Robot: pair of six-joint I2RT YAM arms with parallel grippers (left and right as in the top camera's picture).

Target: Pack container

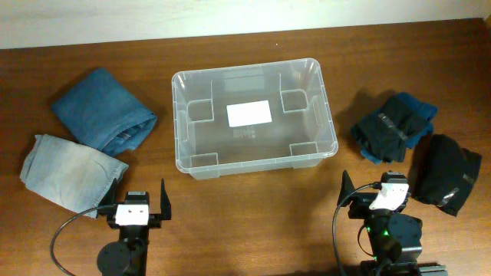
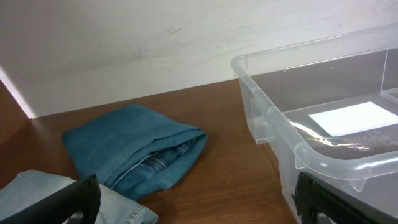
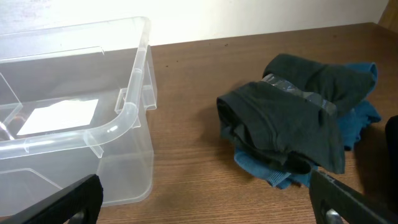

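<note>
The robot's right gripper will close on the outer end (image 1: 415, 117) (image 3: 353, 92) of the dark green garment that lies on the blue garment, away from the container.
The clear plastic container (image 1: 331, 138) stands in the middle of the table, empty, with a white label on its bottom. It also shows in the left wrist view (image 2: 292, 137) and the right wrist view (image 3: 124, 118). Folded blue jeans (image 1: 103, 107) and pale jeans (image 1: 69, 169) lie to its left. A dark green garment on a blue one (image 1: 393, 126) and a black garment (image 1: 446, 172) lie to its right. My left gripper (image 1: 136, 201) is open and empty near the front edge. My right gripper (image 1: 376, 192) is open and empty, near the front right.
The table is brown wood, with a pale wall along its far edge. The blue jeans (image 2: 137, 149) and pale jeans (image 2: 37, 193) lie ahead of the left gripper. The dark garment pile (image 3: 292, 118) lies ahead of the right gripper.
</note>
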